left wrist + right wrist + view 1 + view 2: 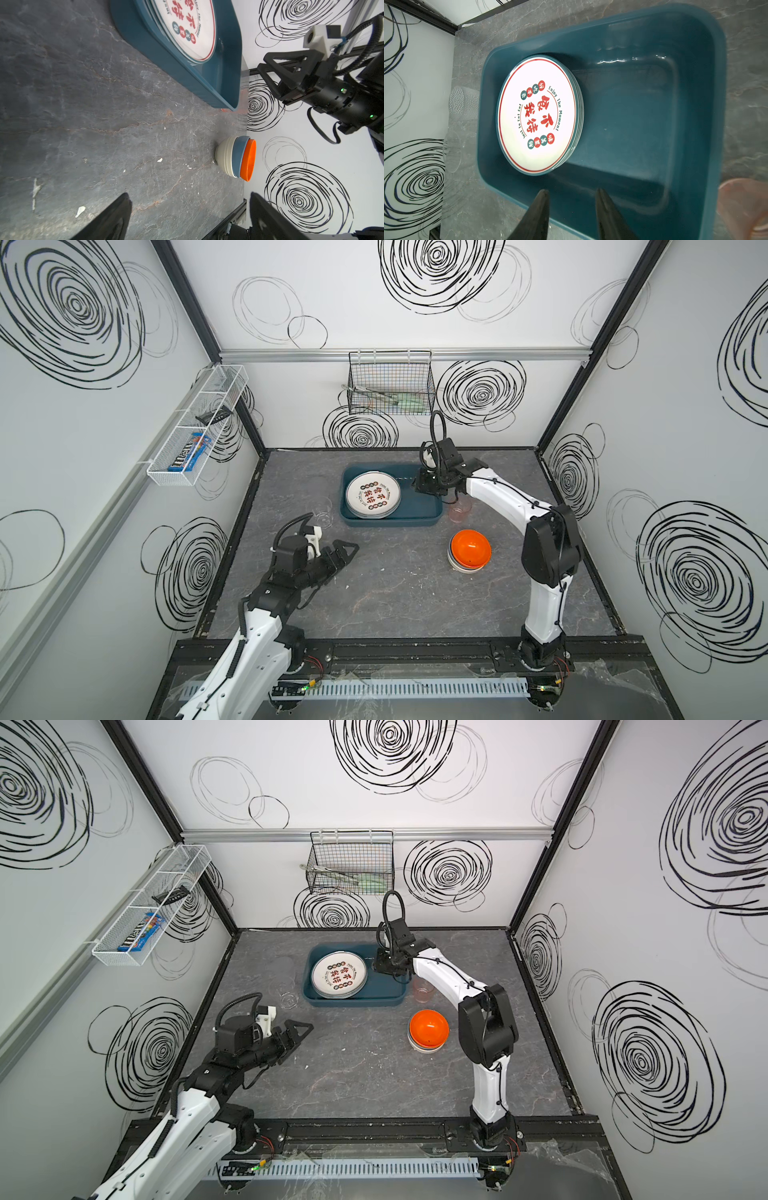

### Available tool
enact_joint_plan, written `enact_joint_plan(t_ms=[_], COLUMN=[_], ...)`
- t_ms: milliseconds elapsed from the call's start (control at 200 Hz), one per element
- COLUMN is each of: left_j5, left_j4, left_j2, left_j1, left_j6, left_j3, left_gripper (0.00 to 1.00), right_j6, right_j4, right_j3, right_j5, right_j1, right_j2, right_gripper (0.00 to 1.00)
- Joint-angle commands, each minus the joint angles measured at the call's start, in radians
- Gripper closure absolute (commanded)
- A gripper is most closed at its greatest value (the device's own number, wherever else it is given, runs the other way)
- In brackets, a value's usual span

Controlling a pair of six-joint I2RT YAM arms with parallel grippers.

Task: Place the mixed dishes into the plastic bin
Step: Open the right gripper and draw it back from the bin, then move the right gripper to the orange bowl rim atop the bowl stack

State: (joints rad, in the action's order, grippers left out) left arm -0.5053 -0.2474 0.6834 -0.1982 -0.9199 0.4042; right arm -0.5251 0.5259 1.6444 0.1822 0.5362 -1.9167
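I need to move my right gripper to the orange bowl's rim (pixel 489 548) next, on the side that is farthest from my left gripper, and close it there.
The teal plastic bin (pixel 390 523) (pixel 353 1001) (pixel 643 124) holds a stack of white plates (pixel 373 494) (pixel 338 974) (pixel 537 118) with red characters in its left half. My right gripper (pixel 571 190) (pixel 417 485) hangs open and empty over the bin's right rear edge. A pink tumbler (pixel 459 512) (pixel 741 207) stands just outside the bin's right end. Nested cream, blue and orange bowls (pixel 469 549) (pixel 234 159) sit in front of it. Two clear glasses (pixel 460 104) (pixel 323 516) stand left of the bin. My left gripper (pixel 189 195) (pixel 349 551) is wide open and empty, low at front left.
A black wire basket (pixel 390 385) with utensils hangs on the back wall. A white mesh tray (pixel 195 427) with a candy pack is fixed to the left wall. The grey stone tabletop (pixel 395 597) ends at a black rail in front.
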Motion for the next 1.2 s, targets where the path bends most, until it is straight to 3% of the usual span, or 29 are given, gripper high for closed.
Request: enact_joint_plan(t_ms=[0, 395, 665, 976, 1196], left_j5=[0.034, 0.105, 0.162, 0.225, 0.244], left_j4=[-0.018, -0.061, -0.044, -0.002, 0.034], left_j2=[0.028, 0.19, 0.297, 0.371, 0.369], left_j1=[-0.033, -0.222, -0.373, -0.509, -0.545], left_j6=[0.075, 0.218, 0.272, 0.278, 0.256], left_j3=[0.067, 0.218, 0.298, 0.317, 0.285], left_gripper=[0.08, 0.1, 0.1, 0.1, 0.1], right_j6=[0.021, 0.068, 0.074, 0.056, 0.028], right_j4=[0.05, 0.186, 0.34, 0.411, 0.381], right_j3=[-0.049, -0.369, -0.477, -0.589, -0.673], right_j5=[-0.008, -0.016, -0.08, -0.142, -0.081], right_j1=[-0.01, -0.112, -0.23, -0.286, -0.297], right_j2=[0.075, 0.428, 0.598, 0.648, 0.627], right_gripper=[0.61, 0.59, 0.6, 0.55, 0.59])
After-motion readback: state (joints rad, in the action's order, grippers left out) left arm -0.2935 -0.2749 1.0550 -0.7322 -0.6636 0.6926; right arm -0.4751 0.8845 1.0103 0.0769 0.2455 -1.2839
